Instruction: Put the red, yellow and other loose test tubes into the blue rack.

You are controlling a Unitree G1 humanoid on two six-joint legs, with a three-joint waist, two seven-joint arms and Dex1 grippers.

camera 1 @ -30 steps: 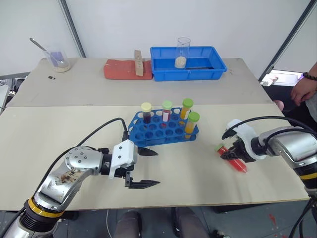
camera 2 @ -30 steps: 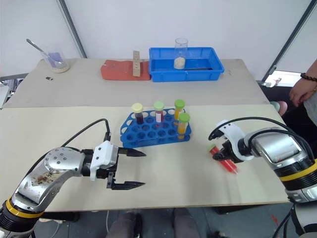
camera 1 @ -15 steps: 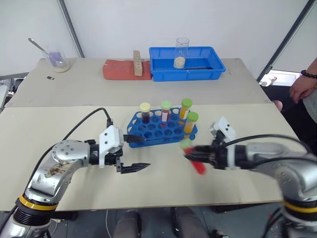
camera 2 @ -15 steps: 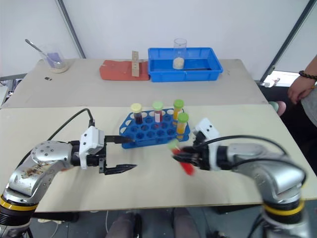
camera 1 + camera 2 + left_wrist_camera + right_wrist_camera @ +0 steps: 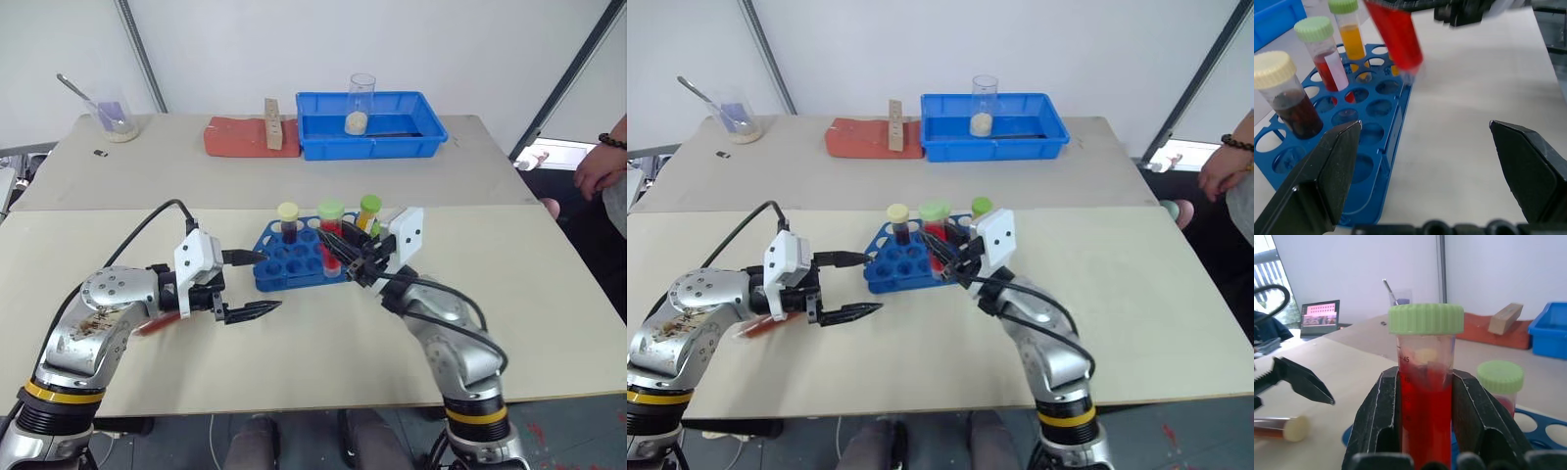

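The bright red tube will go down in the blue rack [image 5: 334, 263], in front of the other red tube, from my right gripper. The held tube is now just above the rack.
My right gripper [image 5: 345, 253] is shut on a bright red test tube with a green cap [image 5: 1425, 411]. It holds the tube nearly upright, just above the blue rack [image 5: 294, 266]. In the rack stand a dark tube with a cream cap [image 5: 288, 219], a red tube with a green cap [image 5: 1322, 54] and two yellow ones [image 5: 369, 208]. To the rack's left, my left gripper [image 5: 270, 282] is open and empty, pointing at the rack. A dark red-brown tube with a cream cap [image 5: 1278, 428] lies on the table beside my left arm.
A blue tray [image 5: 313, 147] holding a glass beaker [image 5: 361, 103] stands at the back. A red pad [image 5: 235, 139] with a wooden block [image 5: 274, 122] lies to the tray's left. A beaker with a spoon [image 5: 113, 119] is at the far left. A person's hand [image 5: 600, 168] shows at the right edge.
My right gripper has lifted the red tube off the table's right side, swung it left to the rack and turned it upright. My left gripper has drawn back a little to the left.
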